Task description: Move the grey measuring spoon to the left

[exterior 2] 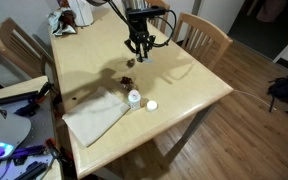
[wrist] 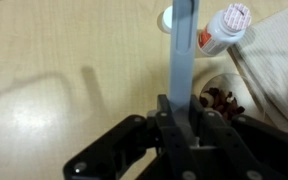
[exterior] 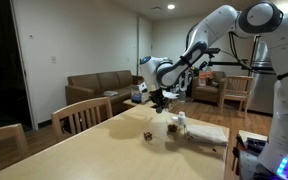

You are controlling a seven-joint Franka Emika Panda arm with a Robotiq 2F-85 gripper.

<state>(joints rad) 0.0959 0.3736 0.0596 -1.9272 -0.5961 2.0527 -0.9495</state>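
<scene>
The robot's gripper should release the grey measuring spoon in the small clear cup nearer the wooden chair (exterior: 148,136).
In the wrist view my gripper (wrist: 182,108) is shut on the handle of the grey measuring spoon (wrist: 182,50). The slim grey spoon sticks out straight ahead from the jaws, and its far end runs off the top edge. The spoon hangs above the wooden table (wrist: 64,60), over a spot next to the brown pieces (wrist: 220,98). In both exterior views the gripper (exterior: 159,100) (exterior 2: 139,46) hovers a little above the table's middle. In the second exterior view the spoon shows as a small grey strip sticking out from the jaws.
A small white upright container (wrist: 230,20) (exterior 2: 134,98) (exterior: 180,120) stands by the folded cloth (exterior 2: 94,117) (exterior: 206,132). A small white round cap (exterior 2: 151,104) lies beside it. The brown pieces lie in clear cups on the table. Wooden chairs (exterior 2: 202,35) stand around it.
</scene>
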